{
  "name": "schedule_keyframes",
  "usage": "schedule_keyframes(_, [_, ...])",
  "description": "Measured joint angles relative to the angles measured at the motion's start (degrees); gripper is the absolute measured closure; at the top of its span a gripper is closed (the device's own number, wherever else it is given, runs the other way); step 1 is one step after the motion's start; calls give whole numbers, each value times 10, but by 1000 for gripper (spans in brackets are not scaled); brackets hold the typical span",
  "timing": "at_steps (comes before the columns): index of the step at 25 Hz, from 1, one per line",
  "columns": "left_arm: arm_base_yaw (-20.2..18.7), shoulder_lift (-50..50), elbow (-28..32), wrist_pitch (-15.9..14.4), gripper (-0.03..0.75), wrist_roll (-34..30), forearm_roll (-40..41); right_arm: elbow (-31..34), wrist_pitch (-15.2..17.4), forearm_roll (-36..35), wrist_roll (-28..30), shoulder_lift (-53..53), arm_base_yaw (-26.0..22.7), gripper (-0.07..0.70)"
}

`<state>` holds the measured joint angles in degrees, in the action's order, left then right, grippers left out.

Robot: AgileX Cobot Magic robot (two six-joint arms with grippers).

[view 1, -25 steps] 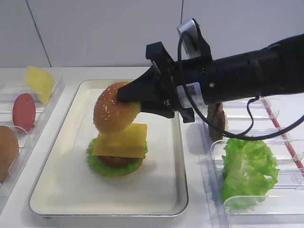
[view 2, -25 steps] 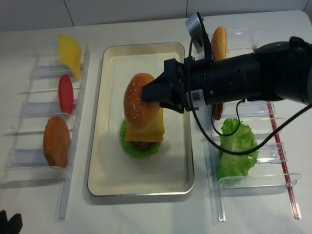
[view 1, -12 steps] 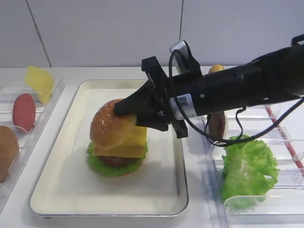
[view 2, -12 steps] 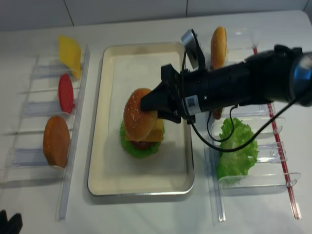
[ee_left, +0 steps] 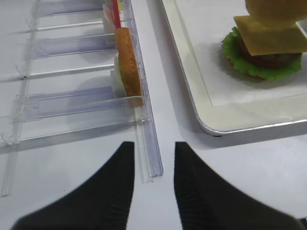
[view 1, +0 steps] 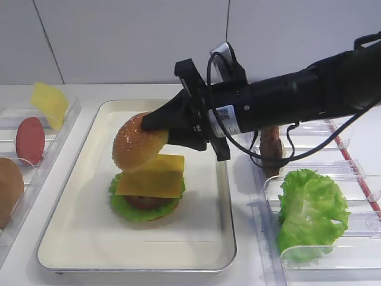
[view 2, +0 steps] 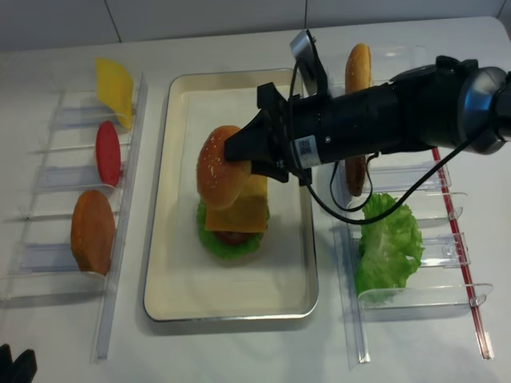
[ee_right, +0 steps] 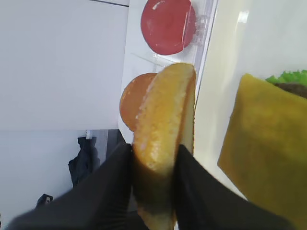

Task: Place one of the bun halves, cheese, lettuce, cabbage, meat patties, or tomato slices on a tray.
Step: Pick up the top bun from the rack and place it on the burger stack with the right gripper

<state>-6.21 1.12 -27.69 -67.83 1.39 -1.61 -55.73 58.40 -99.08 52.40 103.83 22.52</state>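
I will let go of the bun top with my right gripper on the square cheese slice (view 2: 235, 192) (ee_right: 261, 153) that tops the stack on the cream tray.
My right gripper (view 1: 149, 123) is shut on the sesame-speckled bun top (view 1: 137, 144), one of the bun halves. It holds the bun tilted on edge just above a stack on the cream tray (view 1: 77, 238). The stack is a square cheese slice (view 1: 152, 177) over a dark meat patty (view 1: 143, 201) on ruffled lettuce (view 1: 128, 210). In the right wrist view the bun top (ee_right: 165, 120) is pinched between both black fingers (ee_right: 115, 177). My left gripper (ee_left: 154, 153) hangs low over the table left of the tray (ee_left: 201, 72), fingers drawn in, nothing between them.
Clear divided bins on the left hold a cheese slice (view 2: 114, 84), a tomato slice (view 2: 107, 152) and a plain bun half (view 2: 92, 231). Bins on the right hold a lettuce leaf (view 2: 389, 243), a patty (view 1: 272, 146) and another bun (view 2: 357, 68). The right arm spans the tray's right rim.
The right gripper lowered the bun top onto the cheese half a second ago, then lifted it again; it now hangs tilted above the stack. The left arm has not moved.
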Motion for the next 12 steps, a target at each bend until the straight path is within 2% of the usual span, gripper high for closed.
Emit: schedule_keyframes(12, [0,0,0,0,494,0,0,0,6,17,-9,35,-3,423])
